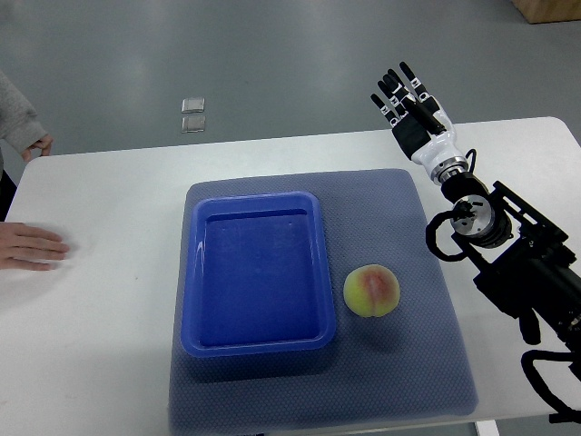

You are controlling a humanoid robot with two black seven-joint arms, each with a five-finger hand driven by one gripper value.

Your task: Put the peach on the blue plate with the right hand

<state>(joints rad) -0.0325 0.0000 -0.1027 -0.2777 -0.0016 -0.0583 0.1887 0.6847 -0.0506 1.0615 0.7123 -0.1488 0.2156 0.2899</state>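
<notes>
I will next close my right gripper around the middle of the peach (pixel 371 291) beside the blue plate, with fingers over the peach's far and near sides.
A yellow-pink peach (pixel 371 291) lies on the grey mat (pixel 399 363), just right of the blue plate (pixel 192 300), a shallow rectangular tray with nothing in it. My right hand (pixel 407 98) is raised beyond the table's far edge, well up and right of the peach, with fingers extended and holding nothing. Its black forearm (pixel 508 254) comes in from the right edge. My left hand is out of view.
The white table (pixel 100 345) bears the mat. A person's hand (pixel 32 246) rests flat on the table at the left edge, and a grey sleeve (pixel 16 113) shows at the upper left. Two small square objects (pixel 192 114) lie on the floor beyond the table.
</notes>
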